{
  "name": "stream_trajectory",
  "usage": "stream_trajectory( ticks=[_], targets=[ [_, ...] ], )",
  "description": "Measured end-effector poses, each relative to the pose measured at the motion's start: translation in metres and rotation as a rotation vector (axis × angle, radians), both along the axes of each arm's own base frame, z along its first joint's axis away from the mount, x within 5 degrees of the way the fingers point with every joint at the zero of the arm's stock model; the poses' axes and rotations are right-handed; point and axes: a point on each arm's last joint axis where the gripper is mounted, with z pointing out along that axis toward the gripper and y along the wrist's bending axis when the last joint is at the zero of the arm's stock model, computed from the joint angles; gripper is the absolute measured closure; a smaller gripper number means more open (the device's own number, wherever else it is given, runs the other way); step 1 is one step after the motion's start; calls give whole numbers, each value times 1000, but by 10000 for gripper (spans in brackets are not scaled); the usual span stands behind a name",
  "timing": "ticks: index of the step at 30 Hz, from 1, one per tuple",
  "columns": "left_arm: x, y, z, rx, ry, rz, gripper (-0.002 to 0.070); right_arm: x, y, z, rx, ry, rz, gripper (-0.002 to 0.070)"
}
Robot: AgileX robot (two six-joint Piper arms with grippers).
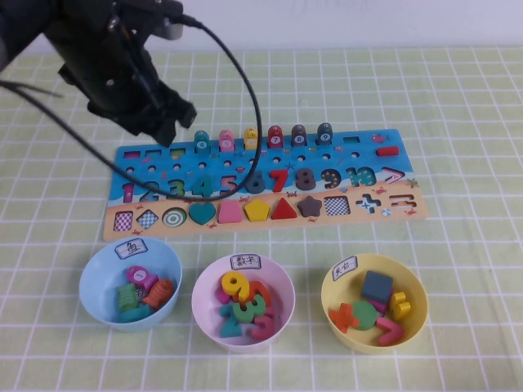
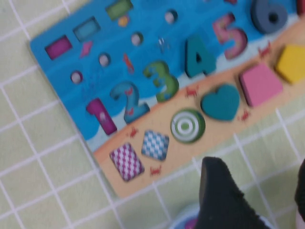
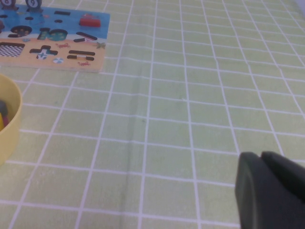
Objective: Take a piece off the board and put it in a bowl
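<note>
The left gripper needs to grab the top of the teal piece point(image 1: 202, 135), beside the pink peg along the board's far edge.
The board point(image 1: 270, 184) lies across the middle of the table and also shows in the left wrist view point(image 2: 143, 95). The teal piece point(image 1: 201, 140) stands at the left end of a row of pegs on the board's far edge, next to a pink peg point(image 1: 226, 140). The light blue bowl point(image 1: 131, 283) sits in front of the board's left end and holds several pieces. My left gripper point(image 1: 176, 122) hangs raised over the board's left part. In its wrist view it point(image 2: 255, 176) is open and empty. My right gripper point(image 3: 271, 191) is shut and empty over bare tablecloth, out of the high view.
A pink bowl point(image 1: 243, 300) and a yellow bowl point(image 1: 373, 302), both holding pieces, stand in front of the board. The left arm's black cable point(image 1: 245, 106) loops over the board. The yellow bowl's rim point(image 3: 12, 119) and the board's right end point(image 3: 47, 43) show in the right wrist view.
</note>
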Motion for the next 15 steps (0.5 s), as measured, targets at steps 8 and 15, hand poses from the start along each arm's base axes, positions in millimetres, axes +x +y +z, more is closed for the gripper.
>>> stream_trajectory(
  ticks=[8,15],
  targets=[
    [42,-15,-21,-32,3,84,360,0,0,0,0,0,0,694],
    [66,-24,-49,-59,-2,130,360,0,0,0,0,0,0,694]
  ],
)
